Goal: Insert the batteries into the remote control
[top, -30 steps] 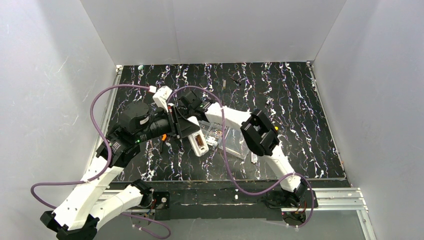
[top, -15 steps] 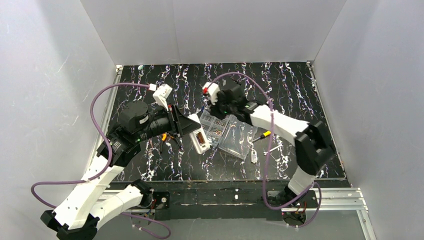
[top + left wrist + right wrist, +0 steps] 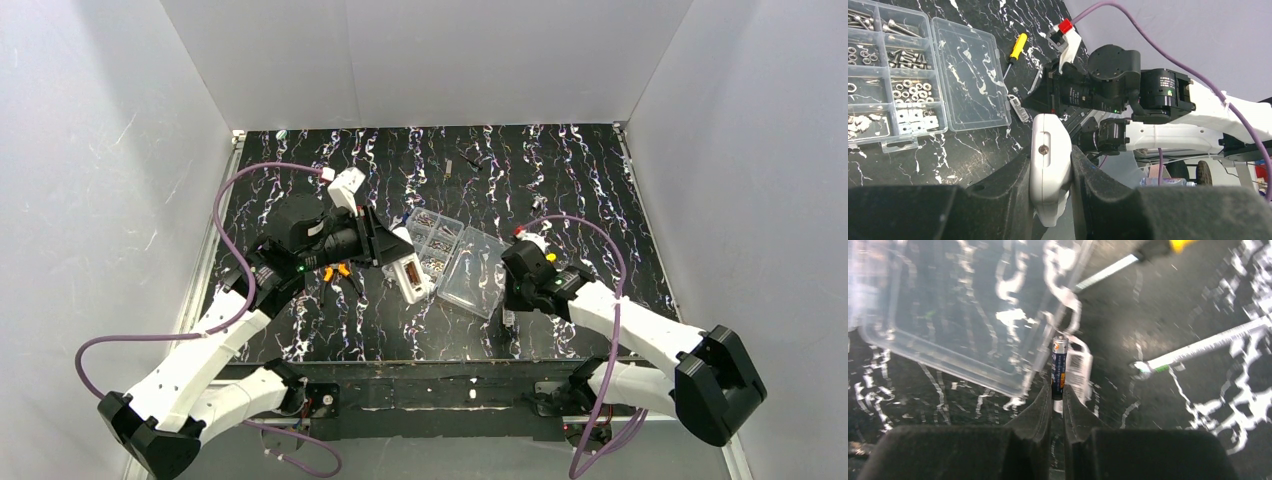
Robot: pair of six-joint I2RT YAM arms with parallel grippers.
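Note:
My right gripper needs to set the battery down and grip nearer its middle [image 3: 1059, 367] before loading it into the remote control, because it pinches the battery by just its end.
My left gripper [image 3: 398, 258] is shut on the white remote control [image 3: 411, 277] and holds it above the table, just left of the clear organiser box. In the left wrist view the remote [image 3: 1050, 142] is clamped edge-on between the fingers [image 3: 1010, 182], a small screw showing on its side. My right gripper [image 3: 511, 298] is low at the box's front right corner. In the right wrist view it [image 3: 1057, 394] is shut on a dark blue and orange battery [image 3: 1059, 362], which stands upright between the fingertips.
The clear organiser box [image 3: 470, 275] lies open with screws in its compartments [image 3: 893, 75]. A yellow-handled screwdriver [image 3: 1019, 45], a thin white rod [image 3: 1208, 342] and a small white tag-like piece [image 3: 1081, 371] lie right of the box. An orange-handled tool [image 3: 335, 270] lies under my left arm.
My right arm has swung from beside the remote, past the back of the box, to its front right corner. My left gripper has shifted a little to the right and back with the remote.

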